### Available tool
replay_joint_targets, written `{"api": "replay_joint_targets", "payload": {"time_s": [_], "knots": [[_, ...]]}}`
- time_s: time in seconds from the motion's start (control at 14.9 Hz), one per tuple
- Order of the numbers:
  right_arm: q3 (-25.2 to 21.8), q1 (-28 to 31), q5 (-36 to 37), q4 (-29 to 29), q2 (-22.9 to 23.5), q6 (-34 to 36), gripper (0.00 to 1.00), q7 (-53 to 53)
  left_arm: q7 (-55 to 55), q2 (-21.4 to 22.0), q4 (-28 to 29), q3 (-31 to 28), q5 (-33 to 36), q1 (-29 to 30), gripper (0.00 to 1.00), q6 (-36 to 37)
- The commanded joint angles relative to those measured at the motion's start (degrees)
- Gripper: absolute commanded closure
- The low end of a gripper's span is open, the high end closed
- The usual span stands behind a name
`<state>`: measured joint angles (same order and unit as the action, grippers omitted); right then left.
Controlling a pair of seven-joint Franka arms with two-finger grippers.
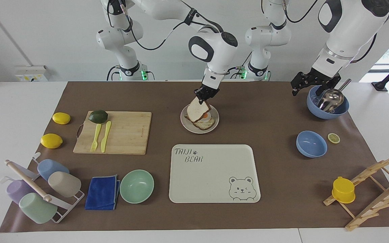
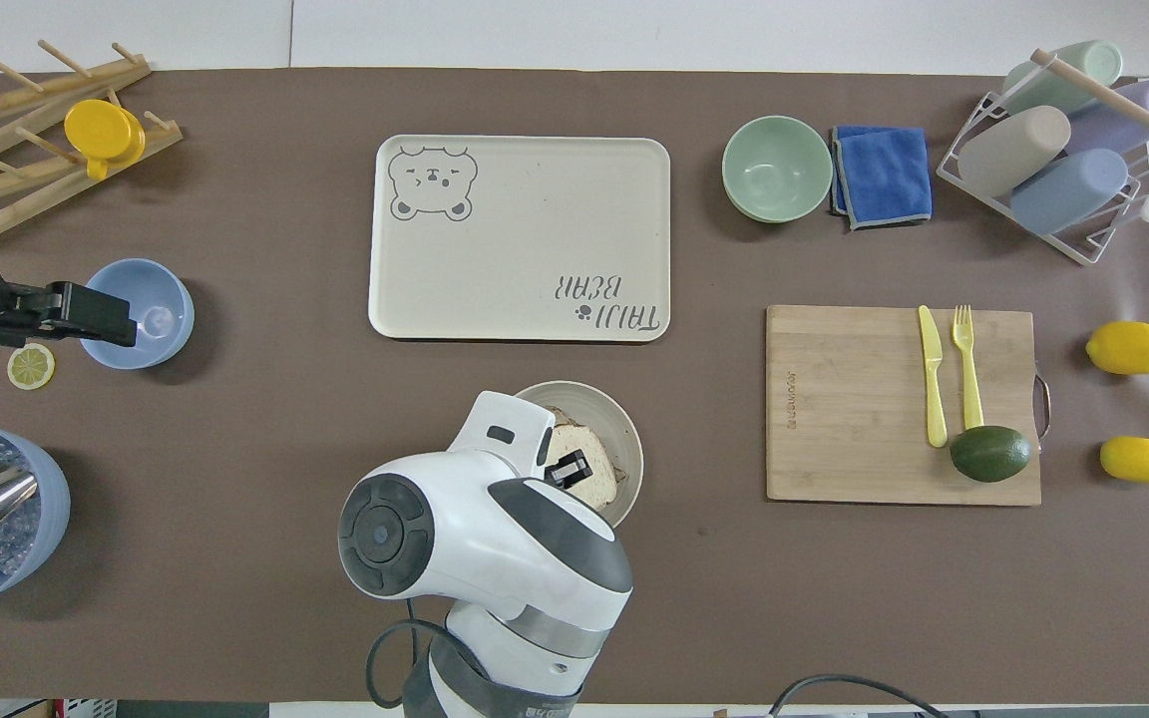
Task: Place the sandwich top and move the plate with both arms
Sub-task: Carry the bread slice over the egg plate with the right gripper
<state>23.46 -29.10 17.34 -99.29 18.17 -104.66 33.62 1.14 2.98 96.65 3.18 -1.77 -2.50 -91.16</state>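
I will release the sandwich top from my right gripper on the toast with the fried egg on the plate [image 2: 554, 481].
My right gripper [image 1: 205, 95] is shut on the upper edge of the sandwich top [image 1: 198, 110], a pale bread slice with a brown crust. The slice hangs tilted over the plate [image 1: 216, 118], just above the toast with the fried egg [image 1: 207, 123]; whether they touch I cannot tell. In the overhead view the right arm covers part of the plate [image 2: 630, 441], and the slice [image 2: 591, 473] shows beside the right gripper [image 2: 568, 467]. My left gripper [image 1: 312, 83] waits in the air by the small blue bowl, which stands in front of a larger blue bowl of ice with a metal scoop [image 1: 328, 105].
The bear-printed tray [image 1: 214, 175] lies farther from the robots than the plate. A cutting board [image 1: 123, 135] with a knife, fork and avocado lies toward the right arm's end, beside two lemons [image 1: 51, 140]. Also here: a mint bowl [image 1: 136, 186], a blue cloth, a cup rack, a small blue bowl [image 1: 311, 144].
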Motion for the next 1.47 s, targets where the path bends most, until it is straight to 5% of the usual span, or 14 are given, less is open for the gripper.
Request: {"api": "replay_joint_targets", "payload": {"time_s": [0.0,0.67,0.87,1.07,1.34,1.4], "knots": [[0.1,0.6,-0.1,-0.5,-0.1,-0.4,1.0,1.2,-0.3,1.1,0.6,0.4,0.6,0.7,0.0,0.5],[0.3,1.1,-1.8,-4.6,-0.3,-8.0,1.0,7.8,0.0,1.1,0.6,0.4,0.6,0.6,0.0,0.2],[0.3,1.2,-6.3,-4.0,-0.2,-9.5,0.45,7.6,-0.2,1.1,0.6,0.3,0.6,0.7,0.0,0.0],[0.3,1.7,-7.5,-2.9,-2.1,-9.3,0.19,7.1,-0.3,1.2,0.5,0.3,0.6,0.7,0.0,0.2],[0.3,7.0,-7.9,-2.7,-4.9,-7.2,0.17,5.1,-0.1,1.3,0.6,0.3,0.6,0.8,0.0,0.3],[0.3,9.0,-7.9,-2.3,-5.7,-5.4,0.09,2.7,-0.1,1.4,0.6,0.3,0.6,0.9,0.0,0.2]]}}
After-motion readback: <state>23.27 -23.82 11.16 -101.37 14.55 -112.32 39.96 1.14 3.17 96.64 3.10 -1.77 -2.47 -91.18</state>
